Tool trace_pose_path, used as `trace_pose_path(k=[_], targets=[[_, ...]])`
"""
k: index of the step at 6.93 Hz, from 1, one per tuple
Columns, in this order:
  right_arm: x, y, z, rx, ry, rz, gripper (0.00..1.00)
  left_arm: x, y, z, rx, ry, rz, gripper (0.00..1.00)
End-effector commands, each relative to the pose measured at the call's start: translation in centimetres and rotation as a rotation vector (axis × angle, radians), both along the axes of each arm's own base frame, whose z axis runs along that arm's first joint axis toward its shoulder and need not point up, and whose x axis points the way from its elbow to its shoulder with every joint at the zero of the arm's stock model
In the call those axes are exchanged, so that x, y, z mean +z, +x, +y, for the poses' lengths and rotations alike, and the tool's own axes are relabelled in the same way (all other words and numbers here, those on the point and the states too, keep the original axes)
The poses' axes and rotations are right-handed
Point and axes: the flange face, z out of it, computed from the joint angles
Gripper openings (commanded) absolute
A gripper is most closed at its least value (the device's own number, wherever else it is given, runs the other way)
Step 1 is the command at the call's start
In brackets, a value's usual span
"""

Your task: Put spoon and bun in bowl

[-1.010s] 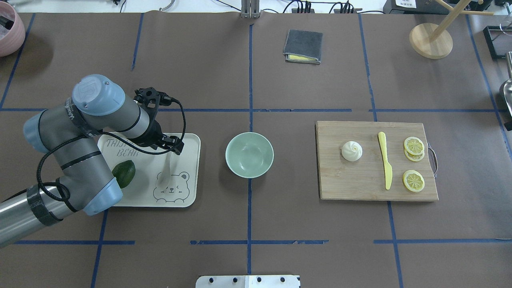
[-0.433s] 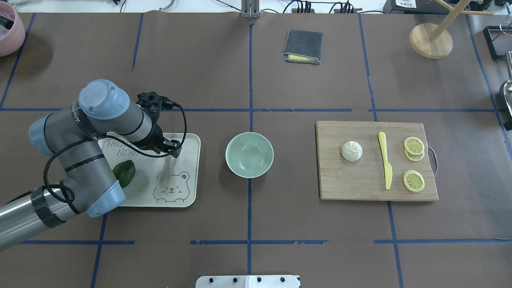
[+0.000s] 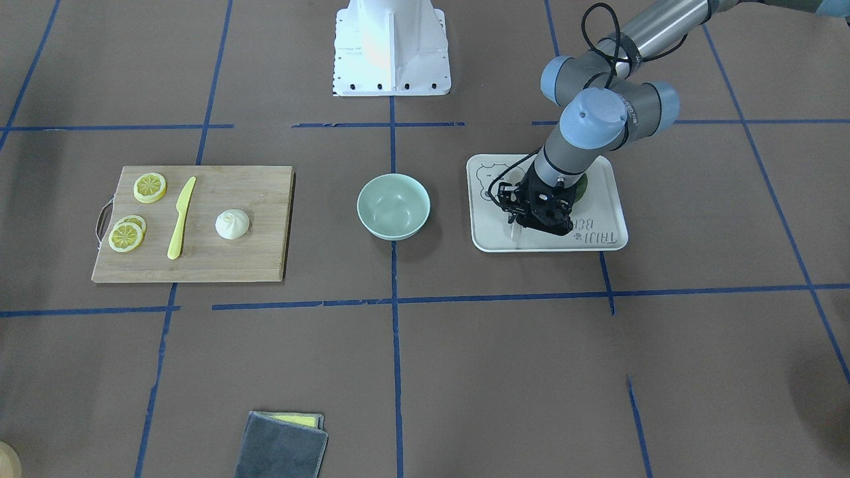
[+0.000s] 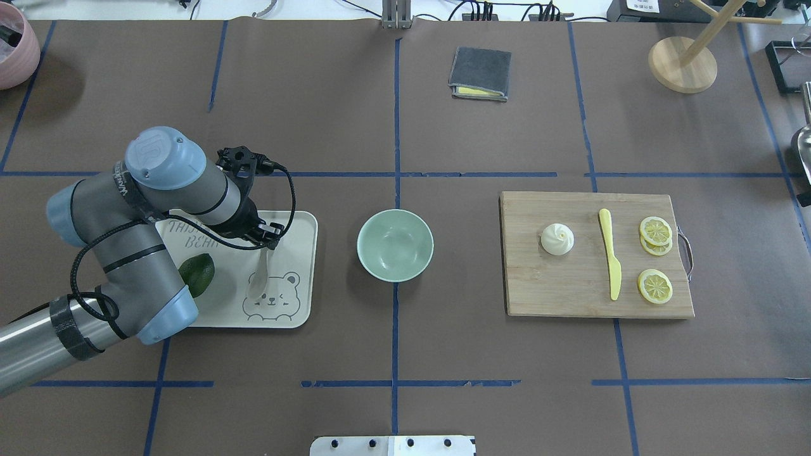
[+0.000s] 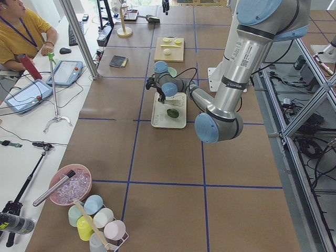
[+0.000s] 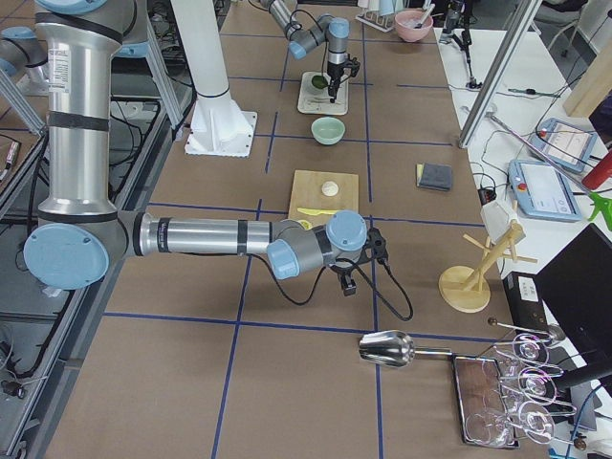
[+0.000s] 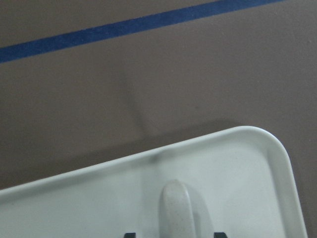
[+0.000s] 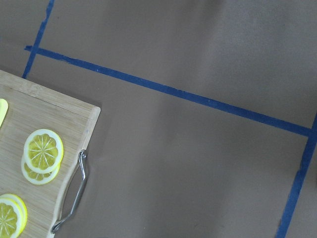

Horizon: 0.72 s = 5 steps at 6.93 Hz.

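The robot's left gripper will release the spoon inside the mint-green bowl (image 3: 396,216), with the spoon's handle leaning over the bowl's far rim.
The pale beige spoon (image 4: 258,278) lies on the white bear-print tray (image 4: 298,278), scoop toward the robot. My left gripper (image 4: 267,242) is low over the spoon's handle end. In the left wrist view the handle (image 7: 177,208) sits between the two dark fingertips with a gap on each side, so the gripper is open. The mint-green bowl (image 4: 395,245) stands empty at the table's middle. The white bun (image 4: 557,239) sits on the wooden cutting board (image 4: 570,285). My right gripper (image 6: 348,287) shows in the exterior right view and at the top edge of the exterior left view; I cannot tell its state.
A yellow knife (image 4: 609,253) and lemon slices (image 4: 654,231) lie on the board beside the bun. An avocado (image 4: 197,273) lies on the tray under my left arm. A grey cloth (image 4: 479,73) and a wooden stand (image 4: 682,63) are at the far side.
My left gripper has come down over the spoon's handle end and shifted slightly toward the robot. The spoon, bowl and bun have not moved.
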Motion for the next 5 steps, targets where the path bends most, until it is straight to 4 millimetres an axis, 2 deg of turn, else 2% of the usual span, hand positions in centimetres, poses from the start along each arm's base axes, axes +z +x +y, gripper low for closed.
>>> trace_pose_path(k=[1, 2, 3, 4, 5], targets=[[0.0, 0.0, 0.0, 0.0, -0.001, -0.002, 1.0, 0.0, 0.0, 0.0, -0.001, -0.001, 0.0, 0.06], [0.0, 0.0, 0.0, 0.0, -0.002, -0.001, 1.0, -0.2, -0.1, 0.0, -0.002, -0.002, 0.002, 0.0], [-0.1, 0.0, 0.0, 0.0, 0.001, -0.002, 1.0, -1.2, -0.4, 0.2, -0.023, -0.021, 0.014, 0.0], [-0.2, 0.0, 0.0, -0.001, 0.002, -0.004, 1.0, -4.2, -1.2, 0.8, -0.06, -0.049, 0.052, 0.0], [-0.5, -0.1, 0.0, 0.005, -0.002, -0.005, 1.0, -8.4, -0.9, 0.6, -0.08, -0.06, 0.08, 0.0]])
